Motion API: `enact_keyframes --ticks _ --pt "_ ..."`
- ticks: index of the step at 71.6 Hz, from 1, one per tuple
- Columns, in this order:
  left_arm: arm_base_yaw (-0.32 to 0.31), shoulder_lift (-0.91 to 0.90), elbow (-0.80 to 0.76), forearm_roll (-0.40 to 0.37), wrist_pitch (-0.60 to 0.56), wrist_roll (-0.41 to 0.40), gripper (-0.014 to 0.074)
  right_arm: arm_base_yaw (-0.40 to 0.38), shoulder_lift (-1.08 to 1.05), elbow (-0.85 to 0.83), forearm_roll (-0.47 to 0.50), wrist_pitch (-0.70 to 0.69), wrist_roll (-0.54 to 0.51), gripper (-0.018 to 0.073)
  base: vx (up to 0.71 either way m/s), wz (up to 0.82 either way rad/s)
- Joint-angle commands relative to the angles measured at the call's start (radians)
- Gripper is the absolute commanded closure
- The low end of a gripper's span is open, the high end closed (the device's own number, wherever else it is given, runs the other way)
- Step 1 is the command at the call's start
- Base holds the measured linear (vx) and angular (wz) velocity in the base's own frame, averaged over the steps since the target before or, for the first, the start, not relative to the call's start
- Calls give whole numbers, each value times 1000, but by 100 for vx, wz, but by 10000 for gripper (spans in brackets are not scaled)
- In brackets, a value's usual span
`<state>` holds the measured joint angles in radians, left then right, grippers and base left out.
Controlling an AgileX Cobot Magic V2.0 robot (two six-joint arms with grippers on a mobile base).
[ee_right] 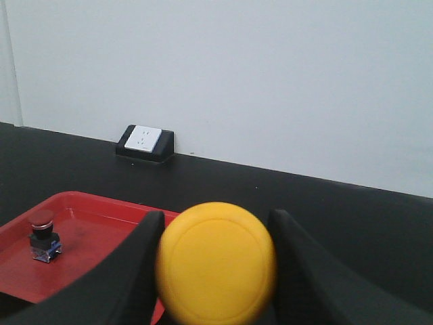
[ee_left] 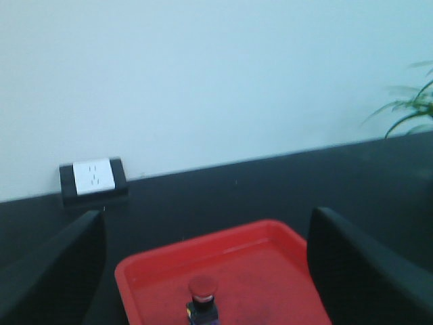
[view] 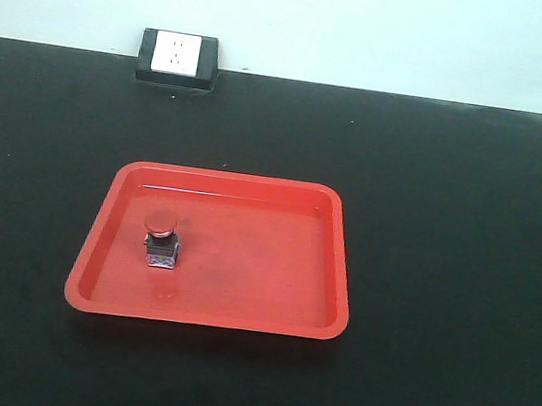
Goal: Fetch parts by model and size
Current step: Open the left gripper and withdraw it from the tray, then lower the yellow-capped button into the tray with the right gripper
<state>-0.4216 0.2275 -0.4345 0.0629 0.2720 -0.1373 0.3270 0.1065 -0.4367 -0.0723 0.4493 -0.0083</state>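
Observation:
My right gripper is to put down the yellow-capped switch, now held off to the right of the red tray. Next, I let go of it in the red tray's empty side (view: 291, 273), across from the red-capped switch.
A red-capped push-button switch (view: 162, 238) stands upright in the left part of a red tray (view: 235, 314); it also shows in the left wrist view (ee_left: 202, 296) and the right wrist view (ee_right: 43, 235). My left gripper (ee_left: 206, 271) hangs open above and in front of it, black fingers (ee_left: 54, 271) wide apart, nothing between them. My right gripper (ee_right: 215, 261) is shut on the yellow-capped switch (ee_right: 215, 263), whose round cap faces the camera; its base is hidden. The red tray (ee_right: 95, 230) lies to the left below it. Neither arm shows in the front view.
A black box with a white socket face (view: 178, 59) sits at the table's far edge against the pale wall. The table top (view: 448, 238) is black. Green plant leaves (ee_left: 409, 112) show at the far right in the left wrist view.

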Motion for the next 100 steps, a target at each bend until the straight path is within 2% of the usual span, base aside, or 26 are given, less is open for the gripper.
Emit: enact_keyframes --ticks 1,11,26,38,50,58,74,84,100 --pt "-6 -75 39 -4 -115 0 7 -2 14 -25 -8 -87 -5 569 0 0" --pt "-6 -129 81 -4 -148 -4 7 -2 13 -25 -8 -89 -5 569 0 0" --pt "-6 -132 81 -4 -138 -4 7 -2 16 -25 -7 -96 -5 569 0 0" --pt "-6 -132 81 -3 -138 -4 7 -2 102 -78 41 -87 -5 569 0 0" --pt "-6 -132 81 -3 -138 -4 7 -2 316 -188 80 -83 -14 569 0 0" --pt "-6 -132 81 -3 -138 -4 7 -2 490 -294 111 -52 -67 569 0 0" --pt "-6 -132 81 -3 -138 -4 7 0 835 -509 242 5 -193 567 0 0" --pt "-6 -132 81 -3 -138 -4 7 1 1040 -648 294 58 -233 564 0 0" --pt "-6 -132 81 -3 -138 -4 7 113 1357 -878 282 154 -238 561 0 0"
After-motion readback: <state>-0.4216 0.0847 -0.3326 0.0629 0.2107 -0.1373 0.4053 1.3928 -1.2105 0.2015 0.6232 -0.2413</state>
